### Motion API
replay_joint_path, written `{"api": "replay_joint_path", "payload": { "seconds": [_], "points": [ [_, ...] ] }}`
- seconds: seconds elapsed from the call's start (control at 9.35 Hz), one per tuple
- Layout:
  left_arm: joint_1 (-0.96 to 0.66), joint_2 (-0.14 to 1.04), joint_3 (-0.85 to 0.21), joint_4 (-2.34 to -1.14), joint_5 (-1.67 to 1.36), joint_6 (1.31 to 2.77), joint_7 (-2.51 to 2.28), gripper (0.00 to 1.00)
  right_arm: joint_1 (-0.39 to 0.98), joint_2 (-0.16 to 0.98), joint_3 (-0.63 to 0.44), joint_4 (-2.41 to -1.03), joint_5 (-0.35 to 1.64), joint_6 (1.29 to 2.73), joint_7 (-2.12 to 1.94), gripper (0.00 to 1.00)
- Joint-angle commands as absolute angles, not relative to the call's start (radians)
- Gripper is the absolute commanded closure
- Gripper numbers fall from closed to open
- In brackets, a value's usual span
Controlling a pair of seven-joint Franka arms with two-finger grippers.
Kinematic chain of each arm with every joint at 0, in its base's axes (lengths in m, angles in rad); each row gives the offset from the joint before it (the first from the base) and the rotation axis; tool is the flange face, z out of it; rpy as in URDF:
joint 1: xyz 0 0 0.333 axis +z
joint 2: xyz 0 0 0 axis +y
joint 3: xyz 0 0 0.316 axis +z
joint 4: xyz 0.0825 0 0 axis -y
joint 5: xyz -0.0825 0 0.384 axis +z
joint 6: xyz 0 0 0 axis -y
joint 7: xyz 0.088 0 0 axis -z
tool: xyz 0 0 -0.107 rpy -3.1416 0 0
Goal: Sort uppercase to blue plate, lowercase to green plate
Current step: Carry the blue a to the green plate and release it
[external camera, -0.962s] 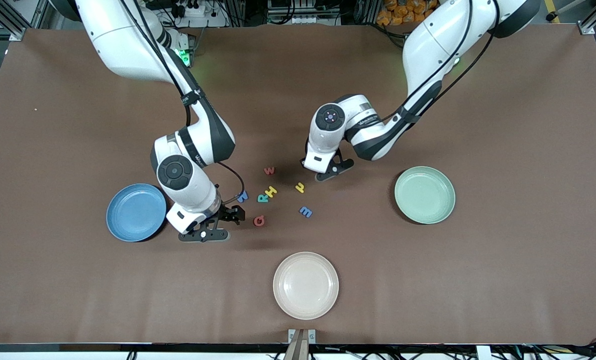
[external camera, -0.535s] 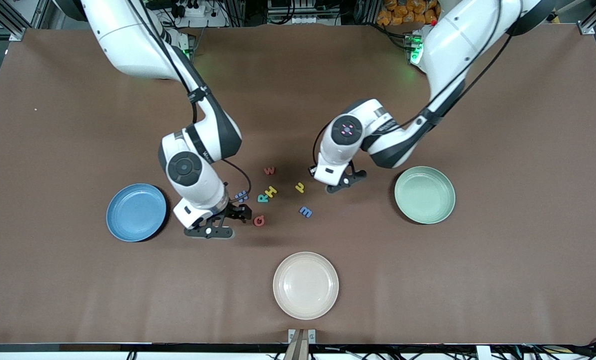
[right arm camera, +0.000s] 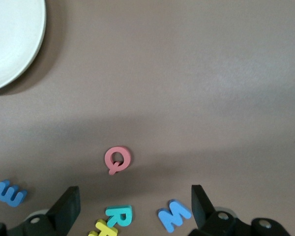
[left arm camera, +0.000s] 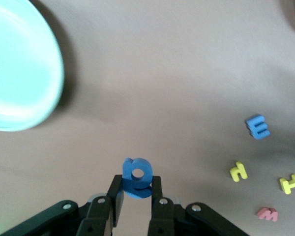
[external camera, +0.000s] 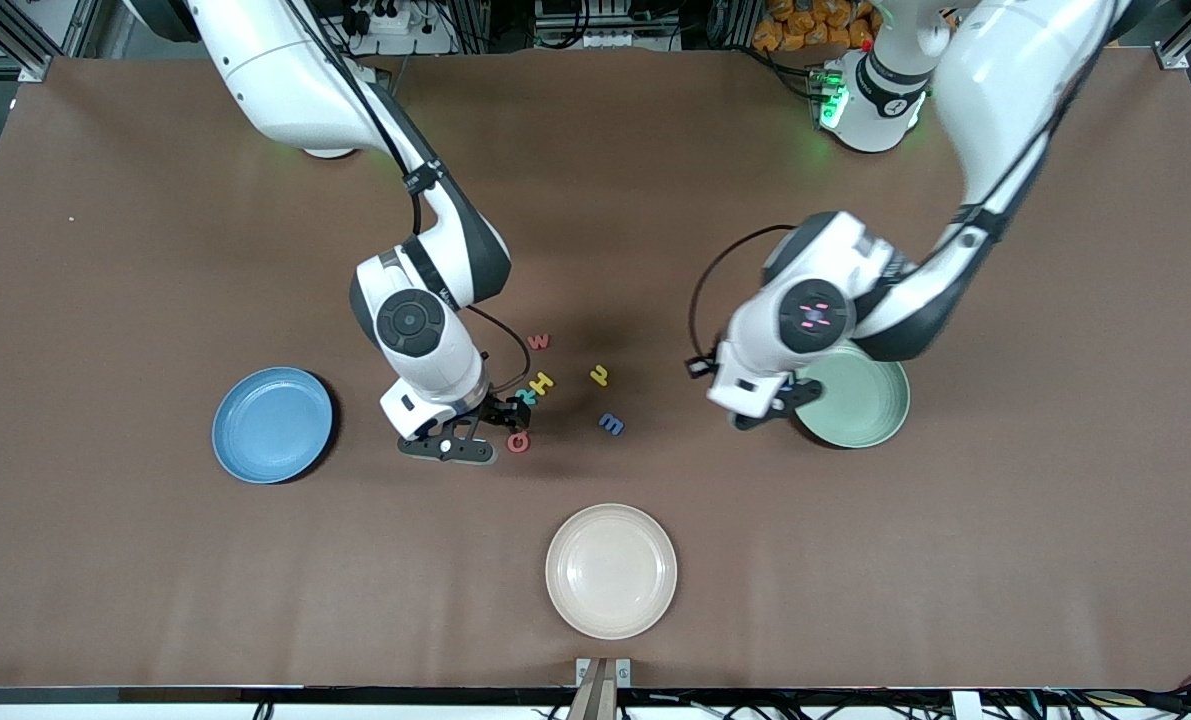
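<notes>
Next, my left gripper sets the blue lowercase a free just past the middle of the green plate (external camera: 863, 384), in a spot that is away from the letters.
My left gripper (left arm camera: 136, 189) is shut on the blue lowercase a (left arm camera: 136, 177). It hangs over the table just beside the green plate (external camera: 870, 385), on the side toward the letters. My right gripper (right arm camera: 133, 209) stands open over the blue W (right arm camera: 173, 214) and teal R (right arm camera: 119, 215), with the pinkish Q (right arm camera: 117, 159) just ahead of its fingers. In the front view the right gripper (external camera: 500, 412) hides the W. The yellow H (external camera: 541, 382), pinkish w (external camera: 539, 341), yellow u-or-n (external camera: 600, 376) and blue m (external camera: 611, 424) lie between the arms. The blue plate (external camera: 272, 424) holds nothing.
A cream-white plate (external camera: 610, 570) sits nearer the front camera than the letters, midway along the table. The letters lie close together, the R touching the H. Bare brown tabletop surrounds the plates.
The left arm has carried the blue a away from the letter cluster to the green plate's edge. The right gripper has moved a little toward the W and R.
</notes>
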State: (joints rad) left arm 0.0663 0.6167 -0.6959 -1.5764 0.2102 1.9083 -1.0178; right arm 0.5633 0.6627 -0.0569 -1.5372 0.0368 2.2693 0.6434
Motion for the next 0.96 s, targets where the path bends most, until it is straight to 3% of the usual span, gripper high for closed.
{"api": "replay_joint_path", "payload": {
  "seconds": [0.0, 0.21, 0.86],
  "points": [
    [0.247, 0.548, -0.792, -1.589, 0.181, 1.797, -0.892, 0.88, 0.577, 0.667, -0.061, -1.537, 0.032, 2.264, 0.695, 0.00],
    [0.411, 0.552, -0.886, -1.589, 0.196, 1.723, -0.803, 0.88, 0.552, 0.664, -0.061, -1.554, 0.029, 2.250, 0.567, 0.00],
    [0.391, 0.606, -0.642, -1.649, 0.250, 1.782, -0.552, 0.91, 0.529, 0.615, -0.061, -1.676, 0.029, 2.249, 0.269, 0.00]
  ]
}}
